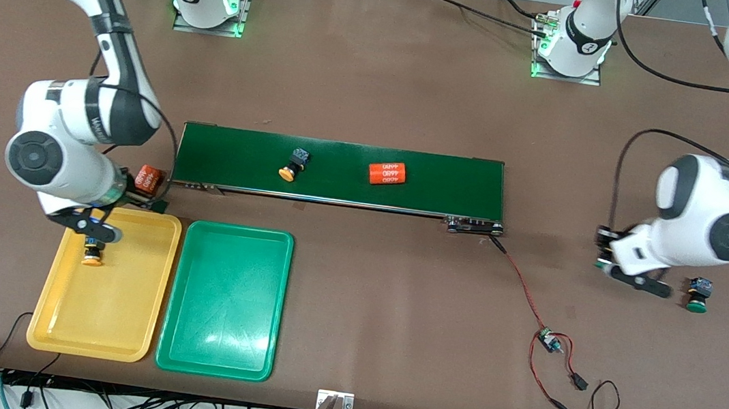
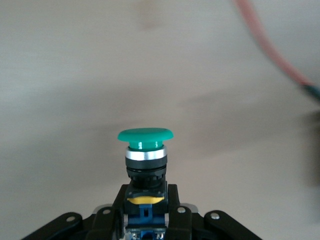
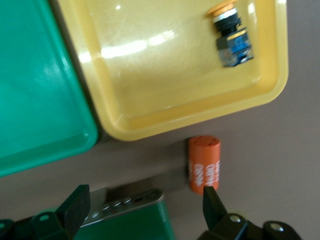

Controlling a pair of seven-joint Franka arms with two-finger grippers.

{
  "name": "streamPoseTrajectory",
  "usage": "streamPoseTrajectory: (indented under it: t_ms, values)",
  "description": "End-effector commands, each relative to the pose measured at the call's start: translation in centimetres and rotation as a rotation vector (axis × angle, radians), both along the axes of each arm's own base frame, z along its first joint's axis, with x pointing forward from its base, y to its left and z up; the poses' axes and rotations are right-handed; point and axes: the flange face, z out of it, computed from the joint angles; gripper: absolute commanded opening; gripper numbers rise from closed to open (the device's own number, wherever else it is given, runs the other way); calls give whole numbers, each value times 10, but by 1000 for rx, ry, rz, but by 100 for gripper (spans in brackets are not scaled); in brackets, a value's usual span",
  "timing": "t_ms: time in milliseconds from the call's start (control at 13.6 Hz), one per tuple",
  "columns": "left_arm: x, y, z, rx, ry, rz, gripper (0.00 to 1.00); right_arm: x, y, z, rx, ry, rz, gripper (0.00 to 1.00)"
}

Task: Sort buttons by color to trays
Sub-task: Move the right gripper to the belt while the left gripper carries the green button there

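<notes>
The green button, now just above the table, will be let go by my left gripper on the conveyor belt [image 1: 440,187], between the orange cylinder and the end of the red cable.
My right gripper [image 1: 97,229] [image 3: 145,200] is open and empty, up over the belt-side edge of the yellow tray [image 1: 112,313] [image 3: 165,75]. An orange-yellow button [image 1: 92,254] [image 3: 231,35] lies in that tray. The green tray [image 1: 222,312] [image 3: 35,100] beside it holds nothing. A second orange-yellow button [image 1: 293,163] lies on the conveyor belt [image 1: 443,179]. My left gripper [image 1: 602,258] [image 2: 145,200] is shut on a green button [image 2: 145,145] [image 1: 600,263], just above the table at the left arm's end. Another green button [image 1: 697,295] lies on the table beside it.
An orange "4680" cylinder [image 1: 387,173] lies on the belt. Another one [image 1: 148,178] [image 3: 204,164] lies on the table by the belt's end [image 3: 135,220], next to the yellow tray. A red cable with a small board [image 1: 548,339] trails from the belt toward the front edge.
</notes>
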Motion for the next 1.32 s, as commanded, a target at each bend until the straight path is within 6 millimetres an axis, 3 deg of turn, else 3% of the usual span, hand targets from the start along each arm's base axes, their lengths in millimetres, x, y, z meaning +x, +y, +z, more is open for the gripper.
streamPoseTrajectory:
  t_ms: [0,147,368,515,883,956,1030,1104,1177,1251]
  values:
    - [-19,-86,17,-49,59,82,20,-22,40,14,20,29,-52,100]
    - [-32,-141,23,-117,97,161,20,-40,67,16,23,32,-15,100]
    - [-54,-203,30,-188,138,145,20,-60,82,13,31,13,-48,100]
    - [-77,-236,15,-190,171,183,19,-83,100,7,54,-15,-15,100]
    - [-90,-260,-17,-245,66,252,20,-124,112,-7,90,-123,-46,100]
    - [-93,-269,-21,-249,55,274,21,-130,122,-8,91,-122,-58,100]
    - [-96,-275,-21,-242,59,296,29,-134,130,-8,94,-125,-66,100]
    - [-97,-277,-21,-242,60,293,52,-138,135,-9,96,-131,-84,100]
    - [-95,-276,-19,-246,54,283,100,-143,144,-10,106,-143,-99,100]
    - [-92,-275,-14,-249,46,276,100,-150,151,-16,116,-158,-113,100]
